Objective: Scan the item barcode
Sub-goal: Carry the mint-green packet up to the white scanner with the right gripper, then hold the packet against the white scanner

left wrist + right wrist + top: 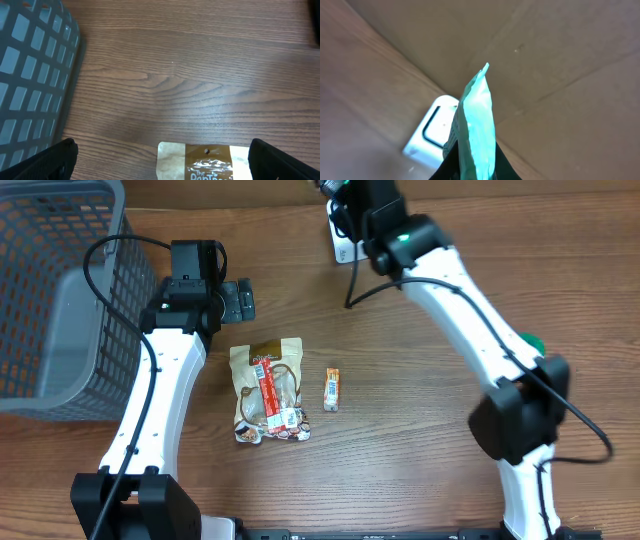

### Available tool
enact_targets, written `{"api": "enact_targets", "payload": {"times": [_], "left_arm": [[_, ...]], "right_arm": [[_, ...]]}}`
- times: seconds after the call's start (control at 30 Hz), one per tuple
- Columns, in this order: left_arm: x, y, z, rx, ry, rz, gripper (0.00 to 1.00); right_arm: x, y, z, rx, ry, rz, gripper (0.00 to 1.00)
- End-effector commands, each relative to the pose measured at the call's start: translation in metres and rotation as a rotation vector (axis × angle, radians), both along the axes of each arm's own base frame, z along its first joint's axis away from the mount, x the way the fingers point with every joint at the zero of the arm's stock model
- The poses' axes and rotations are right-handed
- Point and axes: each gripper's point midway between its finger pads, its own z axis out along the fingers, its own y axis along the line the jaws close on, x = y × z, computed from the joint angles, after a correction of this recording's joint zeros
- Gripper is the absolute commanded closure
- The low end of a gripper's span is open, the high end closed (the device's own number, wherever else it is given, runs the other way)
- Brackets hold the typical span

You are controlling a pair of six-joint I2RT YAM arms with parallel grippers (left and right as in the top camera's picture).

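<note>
The teal packet will go down from my right gripper onto the bare table [441, 374] between the orange bar and the green object. The packet is now upright above the scanner plate.
My right gripper [472, 170] is shut on a thin teal packet [477, 125], held edge-on and upright above the white scanner plate [432, 132]. No barcode shows on the packet. In the overhead view the right gripper [343, 192] is at the table's far edge, just beyond the scanner [343, 248], and only a sliver of the teal packet [335, 184] shows. My left gripper [236, 300] is open and empty, just beyond the top edge of a brown snack bag [268, 390]. The left wrist view shows the bag's top edge [205, 162] between the spread fingers [45, 162].
A grey mesh basket [60, 290] stands at the far left, close to the left arm. A small orange bar [332, 388] lies right of the snack bag. A green object [532, 343] shows behind the right arm. Cardboard fills the background in the right wrist view.
</note>
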Motion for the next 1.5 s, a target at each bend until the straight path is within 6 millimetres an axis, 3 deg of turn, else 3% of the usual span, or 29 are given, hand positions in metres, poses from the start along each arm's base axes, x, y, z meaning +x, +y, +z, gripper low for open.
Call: {"api": "enact_targets", "payload": {"times": [0.0, 0.1, 0.2, 0.43, 0.57, 0.87, 1.17, 1.47], "left_arm": [[0.002, 0.002, 0.004, 0.007, -0.013, 0.013, 0.00], [0.002, 0.002, 0.005, 0.007, -0.014, 0.013, 0.00], [0.002, 0.002, 0.005, 0.006, -0.014, 0.013, 0.00], [0.002, 0.002, 0.005, 0.006, -0.014, 0.013, 0.00], [0.002, 0.002, 0.005, 0.006, -0.014, 0.013, 0.00], [0.002, 0.002, 0.005, 0.007, -0.014, 0.013, 0.00], [0.002, 0.002, 0.005, 0.006, -0.014, 0.013, 0.00], [0.002, 0.002, 0.005, 0.006, -0.014, 0.013, 0.00]], "right_arm": [[0.022, -0.015, -0.012, -0.081, -0.061, -0.110, 0.97], [0.039, -0.013, -0.037, -0.086, -0.092, -0.152, 0.97], [0.049, -0.014, -0.047, -0.082, -0.127, -0.190, 0.96], [0.063, -0.015, -0.044, -0.042, -0.234, -0.267, 0.96], [0.066, -0.012, -0.040, -0.017, -0.268, -0.275, 0.96], [0.066, -0.001, -0.051, -0.009, -0.278, -0.262, 0.96], [0.070, 0.002, -0.094, -0.086, -0.231, -0.241, 0.96], [0.065, 0.014, -0.100, -0.097, -0.214, -0.206, 0.97]]}}
